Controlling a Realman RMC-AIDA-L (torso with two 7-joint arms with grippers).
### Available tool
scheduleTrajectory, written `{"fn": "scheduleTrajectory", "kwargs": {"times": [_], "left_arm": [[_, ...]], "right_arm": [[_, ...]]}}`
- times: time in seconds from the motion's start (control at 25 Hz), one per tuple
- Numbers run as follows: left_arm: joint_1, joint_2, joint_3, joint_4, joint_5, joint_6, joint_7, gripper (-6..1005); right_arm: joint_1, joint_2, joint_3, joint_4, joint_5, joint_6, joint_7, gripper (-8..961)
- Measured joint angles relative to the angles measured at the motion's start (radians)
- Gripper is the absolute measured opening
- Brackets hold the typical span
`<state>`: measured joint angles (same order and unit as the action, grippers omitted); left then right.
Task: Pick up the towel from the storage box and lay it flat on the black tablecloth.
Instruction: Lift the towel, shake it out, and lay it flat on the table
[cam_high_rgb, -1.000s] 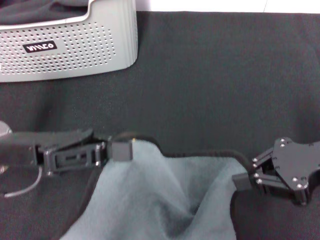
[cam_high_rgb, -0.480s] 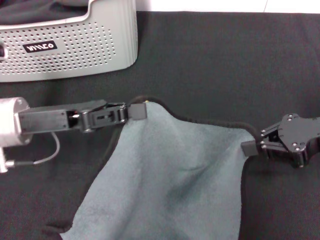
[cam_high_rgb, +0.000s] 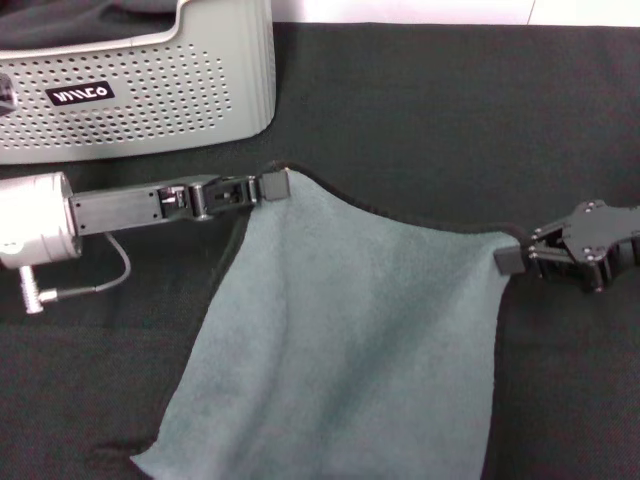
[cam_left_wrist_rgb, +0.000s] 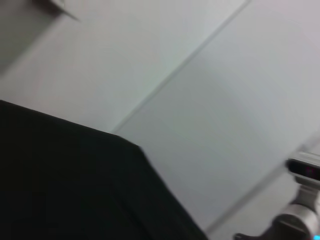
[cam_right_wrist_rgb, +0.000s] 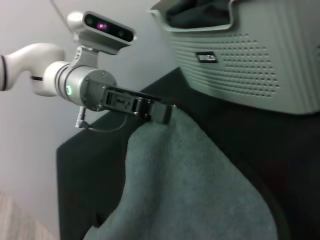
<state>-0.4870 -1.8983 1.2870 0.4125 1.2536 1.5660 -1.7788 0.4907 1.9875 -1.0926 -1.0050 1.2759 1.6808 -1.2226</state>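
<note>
Next, my left gripper releases the towel's corner on the black tablecloth (cam_high_rgb: 256, 190) just in front of the storage box. That corner is now held above the tablecloth.
The grey-green towel (cam_high_rgb: 350, 330) hangs spread between my two grippers over the black tablecloth (cam_high_rgb: 430, 110); its lower part reaches the near edge of the head view. My left gripper (cam_high_rgb: 272, 186) is shut on the towel's far left corner. My right gripper (cam_high_rgb: 510, 261) is shut on its far right corner. The towel's top edge with black edging sags slightly between them. The right wrist view shows the towel (cam_right_wrist_rgb: 185, 185) and the left gripper (cam_right_wrist_rgb: 161, 113) pinching its corner. The storage box (cam_high_rgb: 150, 90) stands at the far left, dark cloth inside.
The storage box (cam_right_wrist_rgb: 250, 55) lies close behind the left arm (cam_high_rgb: 60, 225). A cable (cam_high_rgb: 95, 285) loops under the left wrist. The tablecloth's far edge meets a white surface (cam_high_rgb: 420, 10). The left wrist view shows the tablecloth (cam_left_wrist_rgb: 60, 185), a pale surface and part of my right arm.
Both grippers have moved away from me and farther apart, carrying the towel corners. The towel has been drawn out wider and flatter, its middle fold gone.
</note>
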Motion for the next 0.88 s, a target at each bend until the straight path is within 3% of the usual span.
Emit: {"fn": "scheduleTrajectory", "kwargs": {"times": [0.48,0.88], "left_arm": [[0.005,-0.017,-0.029,-0.002,-0.002,-0.173,0.003,13],[0.015,-0.035,-0.031,-0.015,0.000,-0.277,0.018,14]], "right_arm": [[0.070,-0.001,0.001,0.147,-0.024,-0.122,0.000,4],[0.082,0.001,0.002,0.176,-0.058,-0.195,0.011,5]]}}
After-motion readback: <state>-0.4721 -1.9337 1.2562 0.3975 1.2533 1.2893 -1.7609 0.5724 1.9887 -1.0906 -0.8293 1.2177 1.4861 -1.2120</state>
